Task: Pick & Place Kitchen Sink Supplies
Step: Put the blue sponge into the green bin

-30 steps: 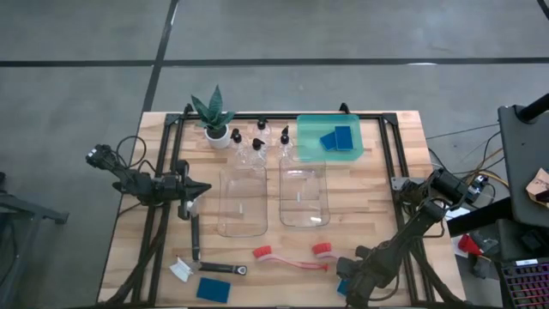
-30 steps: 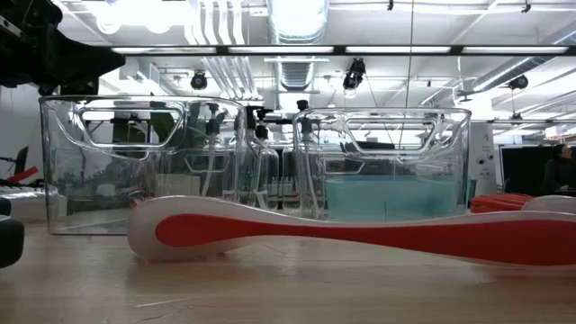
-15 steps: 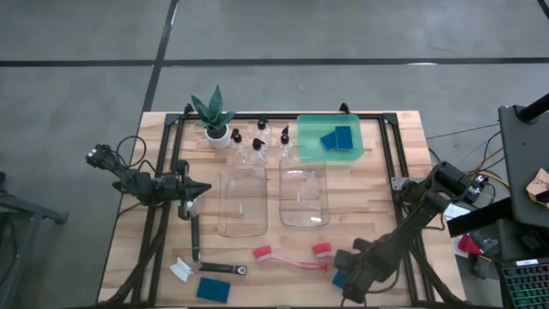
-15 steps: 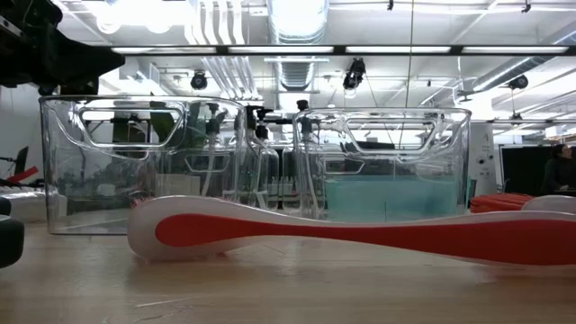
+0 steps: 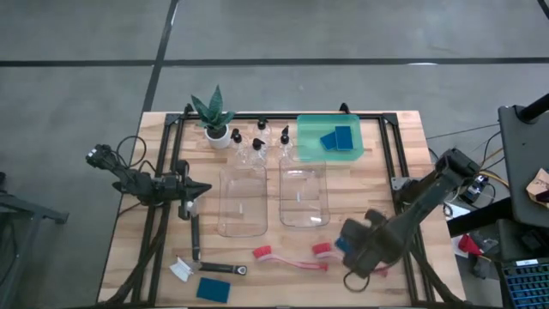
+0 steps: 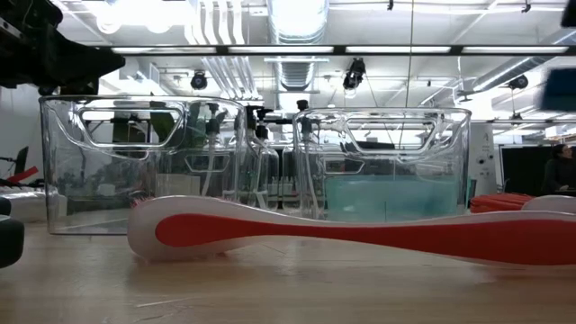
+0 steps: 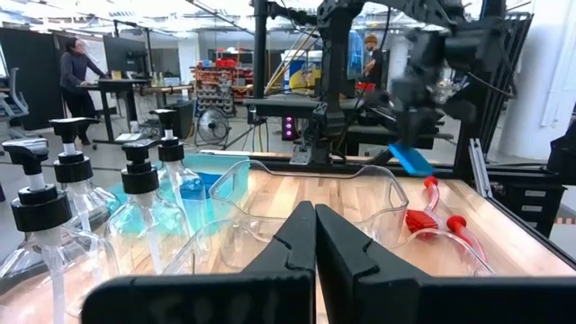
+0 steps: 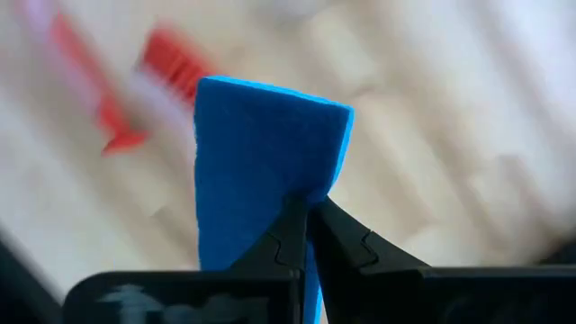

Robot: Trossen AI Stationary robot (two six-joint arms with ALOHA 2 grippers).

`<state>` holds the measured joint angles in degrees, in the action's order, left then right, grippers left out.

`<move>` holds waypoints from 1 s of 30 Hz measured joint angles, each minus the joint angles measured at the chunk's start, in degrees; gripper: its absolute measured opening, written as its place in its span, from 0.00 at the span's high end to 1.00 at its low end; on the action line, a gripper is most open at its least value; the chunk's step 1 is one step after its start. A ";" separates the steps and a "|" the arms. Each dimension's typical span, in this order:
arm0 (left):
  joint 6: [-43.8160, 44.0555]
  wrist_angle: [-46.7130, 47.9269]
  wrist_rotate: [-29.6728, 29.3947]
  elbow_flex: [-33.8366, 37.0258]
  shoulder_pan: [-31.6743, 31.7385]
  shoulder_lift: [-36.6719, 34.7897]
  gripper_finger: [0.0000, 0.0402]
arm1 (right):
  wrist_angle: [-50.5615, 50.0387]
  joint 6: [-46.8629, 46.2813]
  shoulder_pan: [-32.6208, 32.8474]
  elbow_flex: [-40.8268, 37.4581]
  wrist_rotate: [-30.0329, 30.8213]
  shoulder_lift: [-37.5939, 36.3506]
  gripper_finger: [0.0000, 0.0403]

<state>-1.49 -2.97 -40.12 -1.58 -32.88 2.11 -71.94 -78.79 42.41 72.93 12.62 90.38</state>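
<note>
Next, my right gripper releases the blue sponge atop the two sponges in the green tray (image 5: 338, 138).
My right gripper (image 5: 345, 246) is over the table's near right part, shut on a flat blue sponge (image 8: 261, 153). My left gripper (image 5: 194, 190) waits shut, left of the clear bins. Two red long-handled brushes (image 5: 292, 257) lie on the table near the right gripper. Black-handled, white-headed brushes (image 5: 195, 240) and another blue sponge (image 5: 213, 289) lie at the near left. Two more sponges (image 5: 337, 139) rest in the green tray. Several clear bottles with black tops (image 5: 257, 142) stand behind the bins. My right gripper pinches the blue sponge by one edge (image 8: 297, 193) between its two fingers. The rest of the sponge stands out beyond the fingertips. It is lifted clear of the table and hangs tilted below the gripper in the left wrist view (image 7: 412, 158).
Two clear bins (image 5: 242, 202) (image 5: 303, 193) stand side by side mid-table. The green tray (image 5: 305, 137) sits at the far right, a small plant in a white pot (image 5: 213, 116) at the far left. A black frame (image 5: 386, 146) rims the table.
My right gripper, shut on the blue sponge, has risen from the table's near edge and moved toward the far edge, to just right of the red brushes. The sponge has been lifted clear of the table with it.
</note>
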 joint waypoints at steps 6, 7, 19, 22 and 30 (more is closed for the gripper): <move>0.00 0.07 0.02 -0.01 0.02 0.00 0.99 | -11.12 -5.98 -5.28 2.47 10.85 -4.97 0.98; 0.01 0.07 0.02 0.01 0.00 0.00 0.99 | -12.18 -5.99 -6.46 2.56 12.43 -5.98 0.98; -0.01 0.30 0.00 0.01 0.00 0.00 0.99 | -12.53 10.51 -30.43 2.46 26.07 -18.40 0.98; -0.01 0.53 0.02 -0.01 0.00 0.00 0.99 | -8.54 18.40 -38.73 2.44 26.39 -19.86 0.98; -0.01 0.49 0.02 0.00 0.00 0.00 0.99 | 6.13 39.41 -61.63 2.42 15.45 -19.19 0.98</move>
<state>-1.50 -2.48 -40.10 -1.57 -32.88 2.11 -65.81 -39.38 -19.22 75.35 28.08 71.20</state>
